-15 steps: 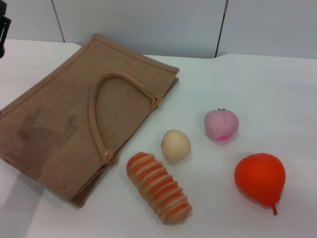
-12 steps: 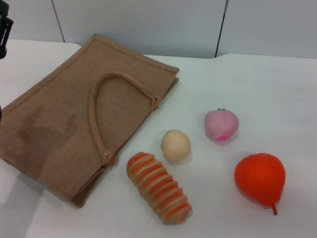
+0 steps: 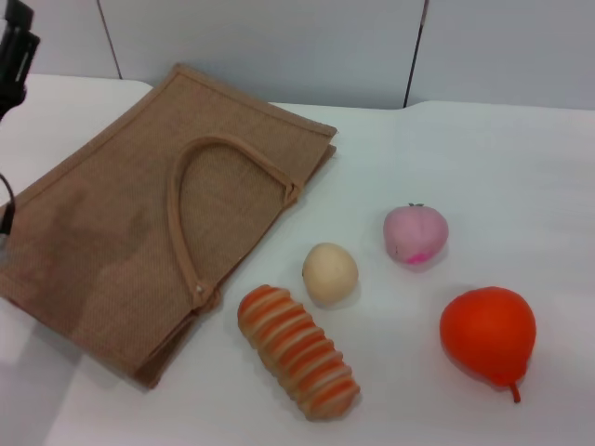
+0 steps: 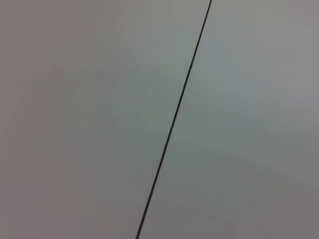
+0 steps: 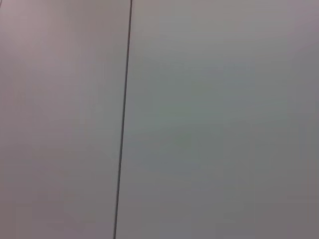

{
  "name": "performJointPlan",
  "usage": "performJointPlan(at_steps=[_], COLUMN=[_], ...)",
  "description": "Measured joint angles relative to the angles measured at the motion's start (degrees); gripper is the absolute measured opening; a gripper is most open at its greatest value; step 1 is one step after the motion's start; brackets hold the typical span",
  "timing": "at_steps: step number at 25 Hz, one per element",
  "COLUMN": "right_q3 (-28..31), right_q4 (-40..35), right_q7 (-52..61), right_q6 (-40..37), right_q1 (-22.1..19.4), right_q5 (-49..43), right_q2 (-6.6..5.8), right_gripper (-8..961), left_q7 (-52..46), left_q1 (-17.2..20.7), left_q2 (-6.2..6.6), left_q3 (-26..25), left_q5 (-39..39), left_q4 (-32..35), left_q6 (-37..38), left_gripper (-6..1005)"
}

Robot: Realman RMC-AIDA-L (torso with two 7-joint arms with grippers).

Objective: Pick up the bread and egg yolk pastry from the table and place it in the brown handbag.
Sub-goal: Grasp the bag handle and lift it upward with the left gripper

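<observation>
I need to close my left gripper on the bend [image 3: 178,160] midway along the brown handbag's loop handle, since lifting it opens the bag.
The brown handbag [image 3: 139,232] lies flat on the white table at the left, one loop handle on top. The bread [image 3: 297,351], a ridged loaf with orange and cream stripes, lies near the front, just right of the bag's corner. The egg yolk pastry [image 3: 329,272], a pale beige ball, sits just behind the bread. My left gripper [image 3: 14,51] shows only as a dark part at the top left edge, above the table beside the bag's far left side. My right gripper is out of view. Both wrist views show only a plain grey wall with a dark seam.
A pink peach-like item [image 3: 416,233] sits right of the pastry. A red-orange pear-shaped fruit [image 3: 489,336] lies at the front right. The white table [image 3: 502,177] runs back to a grey panelled wall [image 3: 279,46].
The left arm's dark part at the top left edge has moved right, a little further into view. The foods and the bag have not moved.
</observation>
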Motion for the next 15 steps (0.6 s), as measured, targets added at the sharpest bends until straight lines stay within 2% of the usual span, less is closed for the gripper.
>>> performJointPlan(at_steps=[4, 10, 14, 15], right_q3=[0.0, 0.0, 0.0, 0.0], right_q4=[0.0, 0.0, 0.0, -0.02], right_q7=[0.08, 0.08, 0.08, 0.08], right_q6=[0.75, 1.41, 2.14, 2.36], right_q1=[-0.01, 0.11, 0.07, 0.07], right_q5=[-0.09, -0.14, -0.12, -0.12], right_q2=[0.0, -0.03, -0.09, -0.09], right_gripper=[881, 882, 882, 882], left_q7=[-6.25, -23.47, -36.67, -43.26], left_q1=[-1.04, -1.73, -2.03, -2.27], left_q2=[0.45, 0.5, 0.52, 0.54], left_q3=[1.79, 8.15, 10.69, 11.49], left_q5=[0.48, 5.35, 15.18, 20.13], left_q4=[1.91, 12.44, 20.4, 23.77], left_q6=[5.93, 18.38, 24.78, 26.43], left_gripper=[869, 867, 865, 865])
